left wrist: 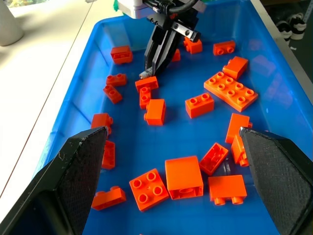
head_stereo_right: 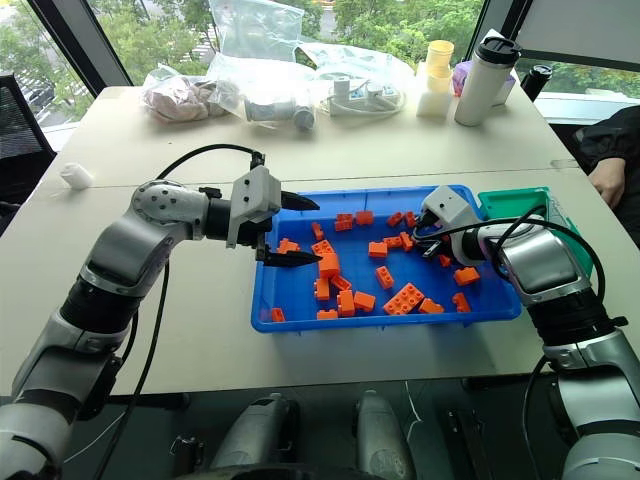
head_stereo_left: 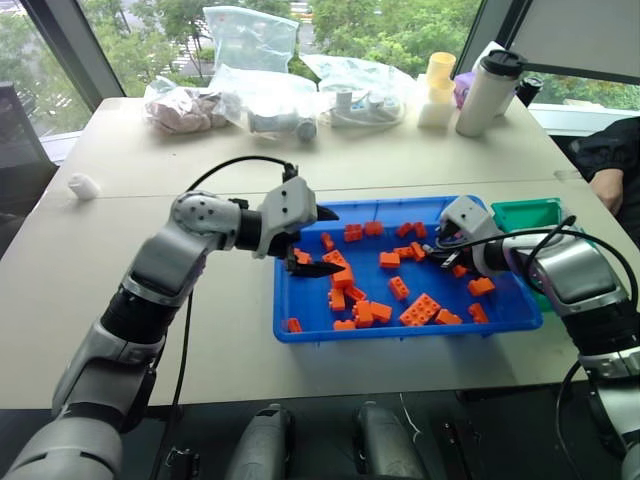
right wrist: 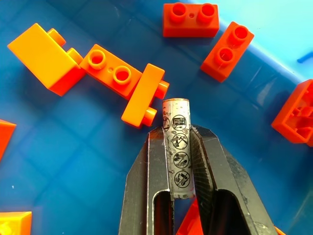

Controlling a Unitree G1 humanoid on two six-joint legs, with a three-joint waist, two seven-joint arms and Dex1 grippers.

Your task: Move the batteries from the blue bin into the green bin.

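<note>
Next, my right gripper lets go of the silver-grey battery from above the green bin (head_stereo_left: 547,262), beside the blue bin, so that it drops in.
The blue bin (head_stereo_left: 400,332) lies on the table in front of me, strewn with orange toy bricks (head_stereo_left: 420,309). At its right end my right gripper (right wrist: 177,134) reaches down among the bricks and is shut on a silver-grey battery (right wrist: 176,147), which stands out past the fingertips just above the bin floor. The same gripper (head_stereo_left: 440,250) sits close to the green bin (head_stereo_left: 527,213), which stands against the blue bin's far right corner. Over the blue bin's left part my left gripper (head_stereo_left: 338,241) hovers open, with nothing between its fingers.
Clear plastic bags (head_stereo_left: 270,100), a white flask with a black lid (head_stereo_left: 489,92) and a yellow-and-white cup stack (head_stereo_left: 438,90) line the table's far side. A small white object (head_stereo_left: 83,186) lies far left. A person's hand (head_stereo_left: 607,185) rests at the right edge.
</note>
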